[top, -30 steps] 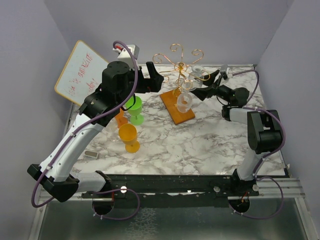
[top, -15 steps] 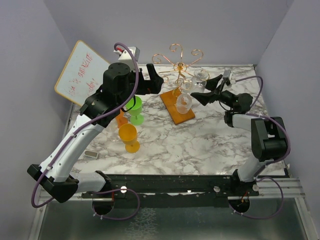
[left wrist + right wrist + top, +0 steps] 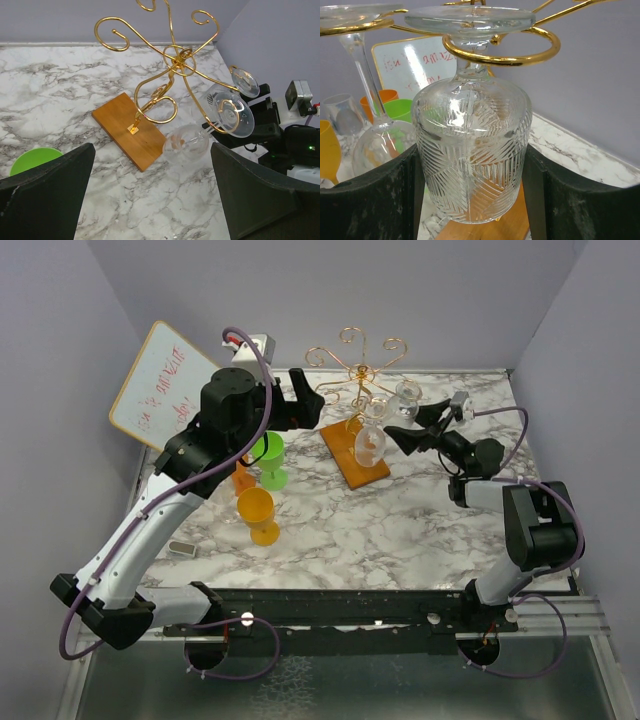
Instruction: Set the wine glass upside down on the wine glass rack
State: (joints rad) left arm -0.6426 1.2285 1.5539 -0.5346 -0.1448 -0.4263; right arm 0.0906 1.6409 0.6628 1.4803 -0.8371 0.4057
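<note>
Next, I move my left gripper to the yellow cup's rim (image 3: 272,506), on the side that is toward my right gripper, and close it there.
The wine glass rack (image 3: 355,368), gold wire on an orange-brown wooden base (image 3: 352,462), stands at the table's back middle. A clear cut-pattern wine glass (image 3: 472,155) is held upside down, its foot (image 3: 470,17) just above a gold ring; it also shows in the top view (image 3: 405,398). My right gripper (image 3: 472,167) is closed on the glass, one finger on each side of the bowl, just right of the rack (image 3: 398,428). A second clear glass (image 3: 369,443) hangs beside it. My left gripper (image 3: 310,400) is open and empty, left of the rack, above the table (image 3: 150,165).
A white board with red writing (image 3: 165,380) leans at the back left. A green cup (image 3: 267,455), an orange cup (image 3: 240,476) and a yellow cup (image 3: 257,512) stand under the left arm. A small grey object (image 3: 182,548) lies near the left edge.
My right gripper has moved slightly to the right, with the glass between its fingers. My left gripper has shifted slightly left.
</note>
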